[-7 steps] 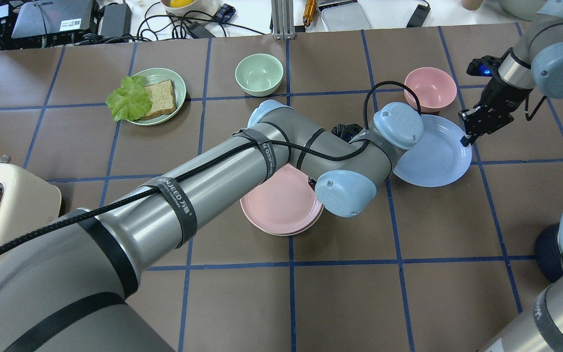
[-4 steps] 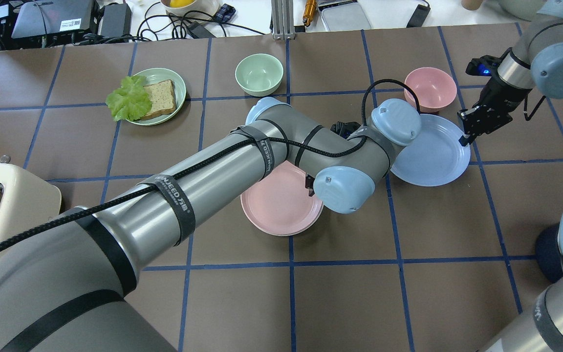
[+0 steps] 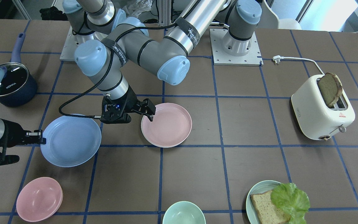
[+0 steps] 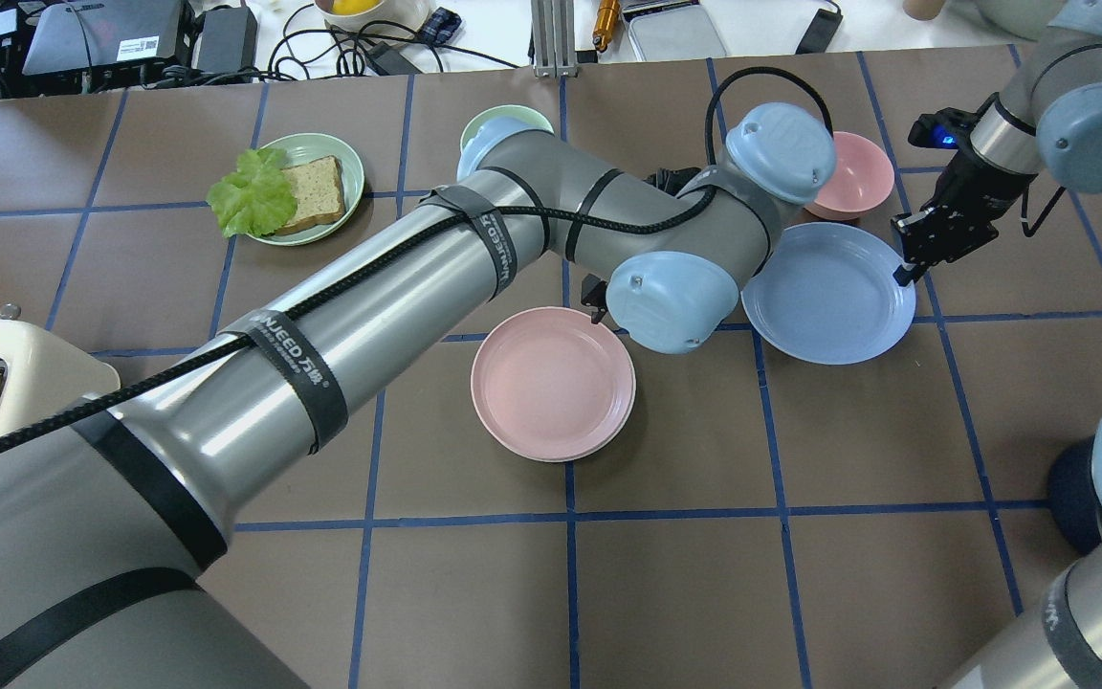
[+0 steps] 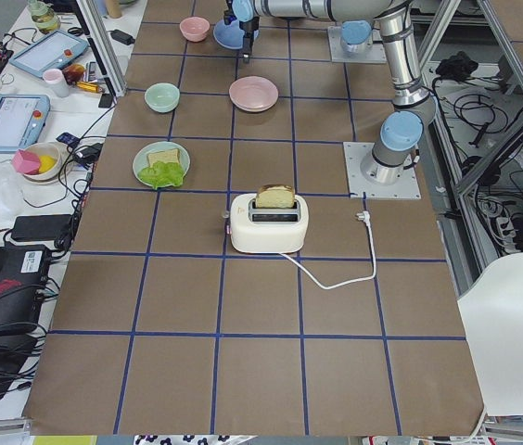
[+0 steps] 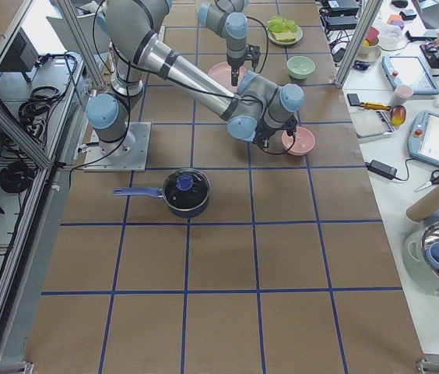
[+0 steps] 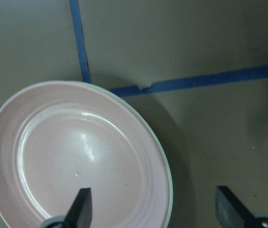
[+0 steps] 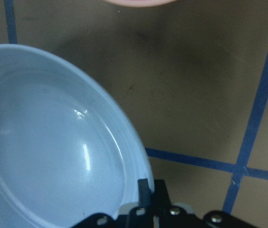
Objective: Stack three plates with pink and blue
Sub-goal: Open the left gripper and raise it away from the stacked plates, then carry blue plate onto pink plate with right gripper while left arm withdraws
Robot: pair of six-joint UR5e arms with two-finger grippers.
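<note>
The pink plate (image 3: pixel 166 125) is under my left gripper. Next, my right gripper releases the blue plate squarely on top of it. The blue plate is still apart from the pink one.
A pink plate (image 4: pixel 553 383) lies mid-table, seemingly on a pale green one; it also shows in the front view (image 3: pixel 166 124) and the left wrist view (image 7: pixel 77 156). My left gripper (image 3: pixel 139 115) is open and empty, hovering over the pink plate's edge, one finger above the plate and one above the table (image 7: pixel 155 213). A blue plate (image 4: pixel 824 292) lies to the right of the pink ones, apart from them. My right gripper (image 4: pixel 900 276) is shut on the blue plate's rim (image 8: pixel 138 166) at its right side, seen also in the front view (image 3: pixel 39 134).
A pink bowl (image 4: pixel 852 177) stands just behind the blue plate. A green bowl (image 3: pixel 183 213), a green plate with bread and lettuce (image 4: pixel 307 187), a toaster (image 3: pixel 322 109) and a dark saucepan (image 3: pixel 14 84) stand around the table.
My left arm has drawn back off the pink plates toward the far side, uncovering them. My right gripper has pulled the blue plate a little to the left, toward the pink plates.
</note>
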